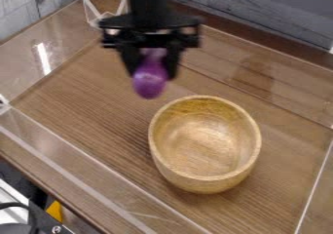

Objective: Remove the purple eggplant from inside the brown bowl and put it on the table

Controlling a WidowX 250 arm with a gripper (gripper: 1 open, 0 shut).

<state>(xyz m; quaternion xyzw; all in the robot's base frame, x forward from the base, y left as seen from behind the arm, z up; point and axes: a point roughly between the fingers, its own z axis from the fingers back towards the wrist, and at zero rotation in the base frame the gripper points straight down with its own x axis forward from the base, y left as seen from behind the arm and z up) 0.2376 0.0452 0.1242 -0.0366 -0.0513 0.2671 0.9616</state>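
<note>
The robot's gripper needs to release the purple eggplant on the bare table (pixel 128 132) next to the brown bowl, toward the acrylic side.
The purple eggplant (pixel 150 76) hangs in the air between the black fingers of my gripper (pixel 152 64), which is shut on it and points straight down. Its rounded end hangs below the fingertips, over the table (pixel 92 111), up and to the left of the brown bowl (pixel 204 143). The bowl stands at the lower right with nothing inside it. The image of the gripper is blurred by motion.
Clear acrylic walls (pixel 53 53) run along the table's left and near edges. A small clear stand (pixel 107 19) sits at the back left. Bare wood-grain surface lies left of the bowl and under the gripper.
</note>
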